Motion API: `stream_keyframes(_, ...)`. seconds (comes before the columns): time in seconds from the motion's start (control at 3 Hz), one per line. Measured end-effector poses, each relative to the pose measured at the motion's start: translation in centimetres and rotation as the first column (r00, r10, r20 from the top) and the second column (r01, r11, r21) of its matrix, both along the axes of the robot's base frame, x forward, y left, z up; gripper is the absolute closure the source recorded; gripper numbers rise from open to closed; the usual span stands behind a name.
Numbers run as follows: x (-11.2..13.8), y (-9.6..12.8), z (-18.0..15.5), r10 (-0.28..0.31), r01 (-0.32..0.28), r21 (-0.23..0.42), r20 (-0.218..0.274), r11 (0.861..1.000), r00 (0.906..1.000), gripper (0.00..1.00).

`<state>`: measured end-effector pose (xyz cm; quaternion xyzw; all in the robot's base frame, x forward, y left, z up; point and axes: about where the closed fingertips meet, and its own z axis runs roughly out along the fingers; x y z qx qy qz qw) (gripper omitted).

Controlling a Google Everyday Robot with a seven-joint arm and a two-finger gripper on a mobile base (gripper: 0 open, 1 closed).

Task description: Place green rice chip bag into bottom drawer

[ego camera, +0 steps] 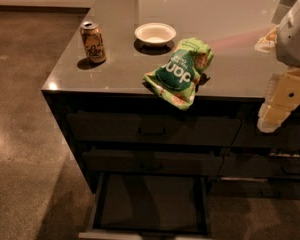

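Note:
Next, I close my gripper on the middle (184, 67) of the green rice chip bag, by its white lettering, in front of the white bowl.
The green rice chip bag (181, 72) lies crinkled on the dark counter top (120, 74) at its front edge, its lower corner hanging over the edge above the top drawer. The bottom drawer (96, 204) of the left stack is pulled open, showing a shallow dark tray with nothing in it and a pale front rim. My gripper (275, 109) hangs at the right edge of the view, cream-coloured under the white arm, in front of the counter's right-hand drawers. It is well to the right of the bag, apart from it, and above and to the right of the open drawer.
A gold drink can (93, 42) stands at the counter's left front. A white bowl (155, 34) sits behind the bag. The two handled drawers (152, 130) above the open one are closed. Narrower drawers (270, 166) fill the right column. Bare floor lies to the left.

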<state>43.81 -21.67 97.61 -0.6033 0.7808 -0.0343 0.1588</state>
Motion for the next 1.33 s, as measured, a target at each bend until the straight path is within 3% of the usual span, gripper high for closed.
stream_keyframes(0.33,0.0,0.0,0.0,0.000,0.000,0.000,0.000,1.000,1.0000,0.00)
stream_keyframes(0.67,0.9,0.1,0.1,0.024,-0.022,-0.046,0.028,0.999,0.9993,0.00)
stream_keyframes(1.0,4.3,2.0,0.0,0.195,-0.170,-0.204,0.109,0.964,0.9747,0.00)
stream_keyframes(1.33,9.3,1.4,0.4,0.379,-0.292,-0.376,0.182,0.879,0.9072,0.00)
